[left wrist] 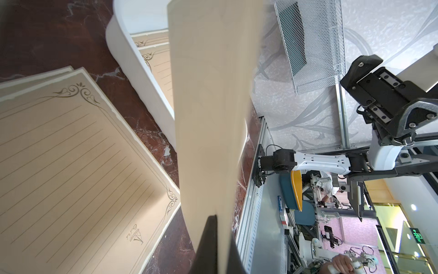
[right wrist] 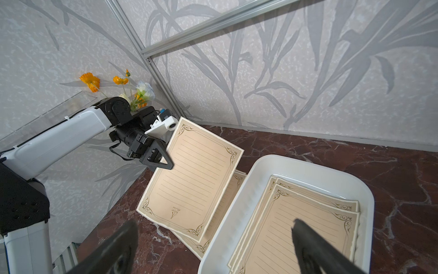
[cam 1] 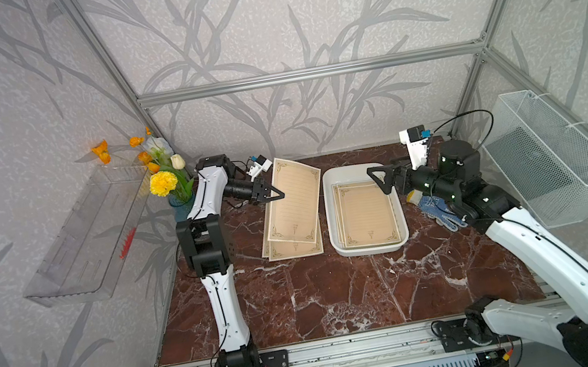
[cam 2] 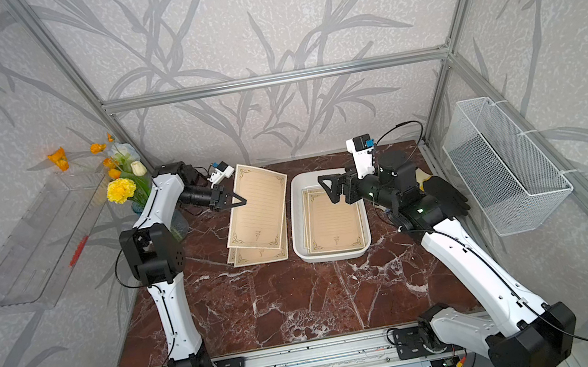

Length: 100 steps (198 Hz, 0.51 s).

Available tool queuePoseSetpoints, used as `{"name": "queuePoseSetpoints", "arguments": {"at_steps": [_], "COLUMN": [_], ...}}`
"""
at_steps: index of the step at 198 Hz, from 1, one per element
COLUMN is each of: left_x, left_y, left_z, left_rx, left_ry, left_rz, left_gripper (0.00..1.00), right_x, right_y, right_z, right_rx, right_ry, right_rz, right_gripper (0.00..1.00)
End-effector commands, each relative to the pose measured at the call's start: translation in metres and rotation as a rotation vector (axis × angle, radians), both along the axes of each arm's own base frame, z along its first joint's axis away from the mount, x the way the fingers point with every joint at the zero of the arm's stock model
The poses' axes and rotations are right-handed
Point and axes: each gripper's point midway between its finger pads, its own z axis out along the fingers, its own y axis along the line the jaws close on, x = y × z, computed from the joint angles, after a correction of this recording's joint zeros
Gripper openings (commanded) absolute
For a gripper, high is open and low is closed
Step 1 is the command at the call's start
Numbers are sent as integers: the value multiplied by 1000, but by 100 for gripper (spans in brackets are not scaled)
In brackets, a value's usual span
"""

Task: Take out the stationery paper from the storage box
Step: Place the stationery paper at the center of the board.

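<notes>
I will use my left gripper to let go of the held sheet flat on the sheets lying (cam 1: 291,225) (left wrist: 66,189) beside the white storage box.
My left gripper (cam 1: 280,195) is shut on the edge of one sheet of stationery paper (cam 1: 295,200), tan with ruled lines and ornate corners. The sheet hangs tilted in the air, left of the white storage box (cam 1: 333,226), over two more sheets (cam 1: 295,249) lying on the table. In the left wrist view the held sheet (left wrist: 208,95) runs up from between the jaws. Several sheets (cam 1: 366,216) still lie in the box. My right gripper (cam 1: 378,180) hovers open over the box's far right part; in the right wrist view its fingers (right wrist: 118,249) stand wide apart with nothing between them.
A vase of yellow and orange flowers (cam 1: 163,182) stands at the back left, close behind my left arm. A clear plastic shelf (cam 1: 88,243) hangs on the left wall and a white wire basket (cam 1: 550,157) on the right wall. A dotted glove (cam 1: 438,209) lies under my right arm.
</notes>
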Motion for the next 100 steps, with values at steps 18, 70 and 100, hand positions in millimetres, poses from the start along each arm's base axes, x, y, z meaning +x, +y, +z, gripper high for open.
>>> {"name": "queuePoseSetpoints", "arguments": {"at_steps": [18, 70, 100], "left_x": [17, 22, 25], "left_y": [8, 12, 16], "left_z": [-27, -59, -75], "left_rx": [-23, 34, 45], "left_ry": [119, 211, 258], "left_rz": [75, 107, 124], "left_gripper": [0, 2, 4], "right_x": [7, 12, 14], "right_y": [-10, -15, -17], "right_z": [-2, -12, -18], "right_rx": [-25, -57, -68], "right_ry": [33, 70, 96], "right_rz": [-65, -103, -116], "right_gripper": [99, 99, 100]}}
